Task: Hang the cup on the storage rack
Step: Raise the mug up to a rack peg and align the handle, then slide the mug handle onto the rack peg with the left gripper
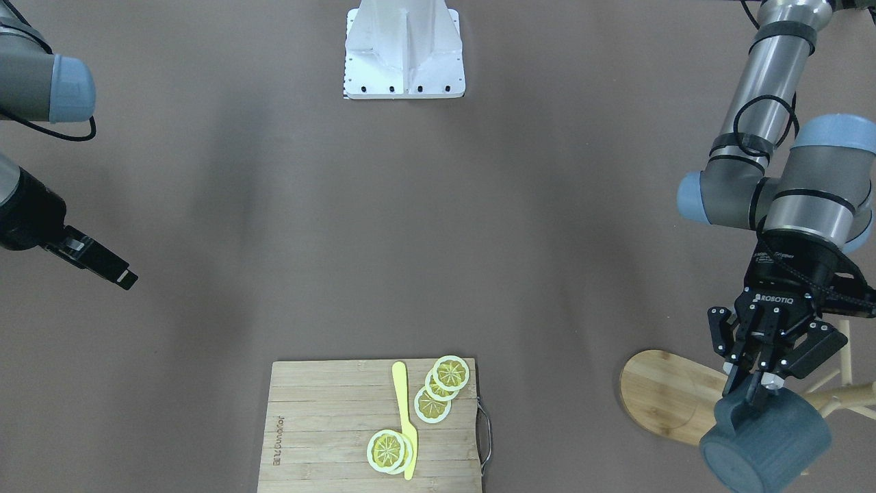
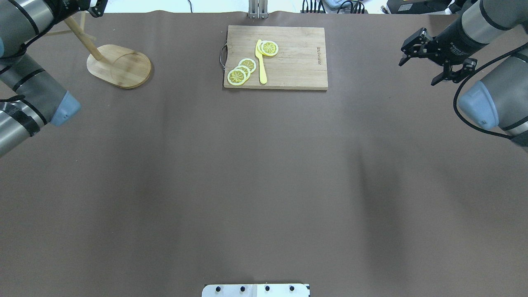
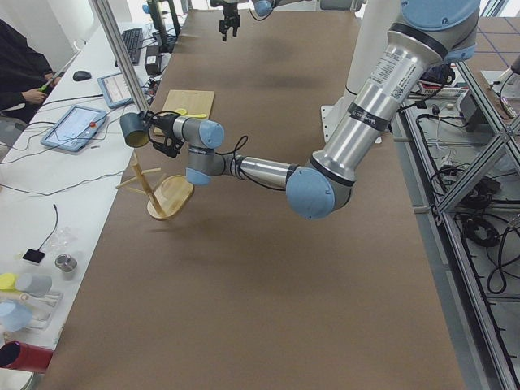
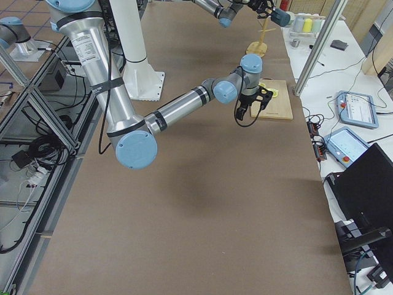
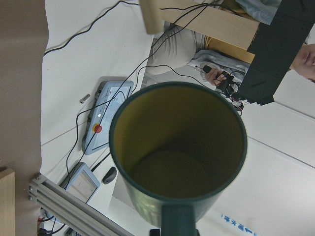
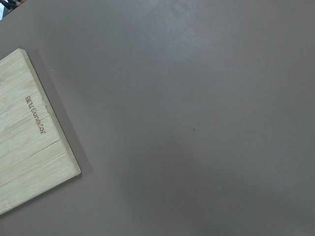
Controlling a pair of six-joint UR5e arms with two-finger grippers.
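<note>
My left gripper is to let go of the dark teal cup on one of the storage rack's upper pegs (image 1: 794, 418), not the one closest to the oval bamboo base.
My left gripper (image 1: 751, 392) is shut on the handle of the dark teal cup (image 1: 766, 445) and holds it in the air, tilted on its side, beside the storage rack. The rack has an oval bamboo base (image 1: 667, 394) and thin pegs (image 1: 845, 397); it also shows in the overhead view (image 2: 119, 66). In the left wrist view I look into the cup's yellowish inside (image 5: 177, 147), with a wooden peg tip (image 5: 150, 14) above its rim, apart from it. My right gripper (image 2: 418, 68) is open and empty, high over the table's right side.
A slatted cutting board (image 2: 288, 57) with a metal handle lies at the far middle, with lemon slices (image 2: 241, 70) and a yellow knife (image 2: 260, 62) on it. Its corner shows in the right wrist view (image 6: 29, 142). The robot's white base (image 1: 404, 51) stands at the near edge.
</note>
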